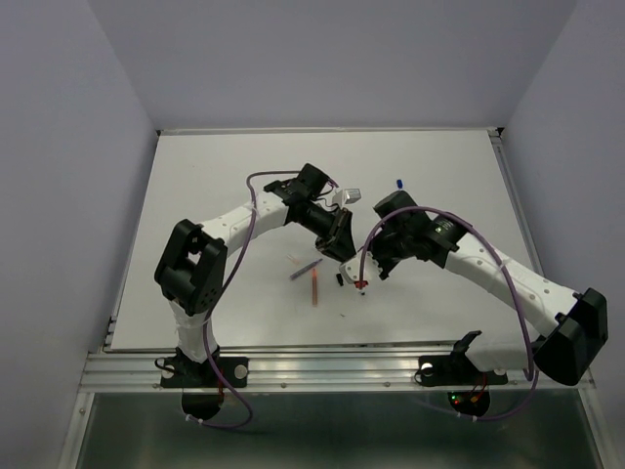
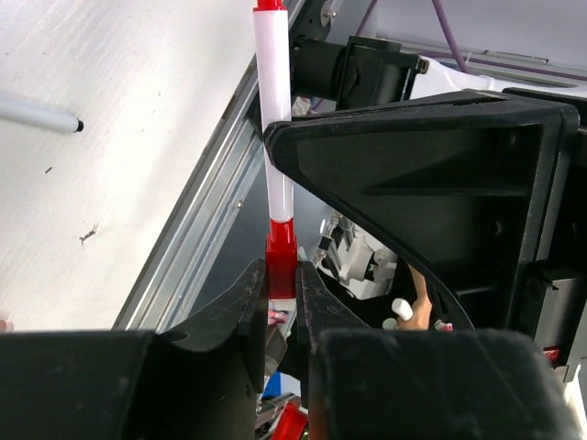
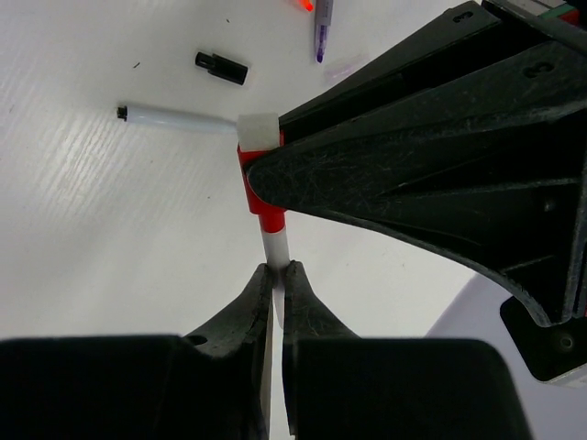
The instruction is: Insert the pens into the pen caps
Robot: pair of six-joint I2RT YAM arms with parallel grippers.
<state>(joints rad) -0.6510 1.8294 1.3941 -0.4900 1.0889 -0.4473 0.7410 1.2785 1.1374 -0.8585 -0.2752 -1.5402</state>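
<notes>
My right gripper has the pen with the white body in its red cap. It will put that pen down on the table [image 1: 414, 191] close beside the blue cap.
My left gripper [image 2: 281, 275] is shut on a red pen cap [image 2: 281, 258]. A white-barrelled pen [image 2: 273, 82] runs straight out of that cap. My right gripper [image 3: 277, 270] is shut on the same pen's barrel [image 3: 275, 246], just behind the red cap [image 3: 260, 194]. In the top view both grippers, left [image 1: 347, 264] and right [image 1: 374, 269], meet over the table's middle with the red cap [image 1: 361, 284] between them. Another white pen [image 3: 174, 116] with a small black tip [image 3: 258, 130] lies on the table.
A black cap [image 3: 221, 67] lies loose near the white pen. A grey pen [image 1: 306, 267] and an orange pen [image 1: 314, 286] lie left of the grippers. A blue cap [image 1: 398, 183] lies at the back right. The table's front rail [image 1: 322, 366] is close.
</notes>
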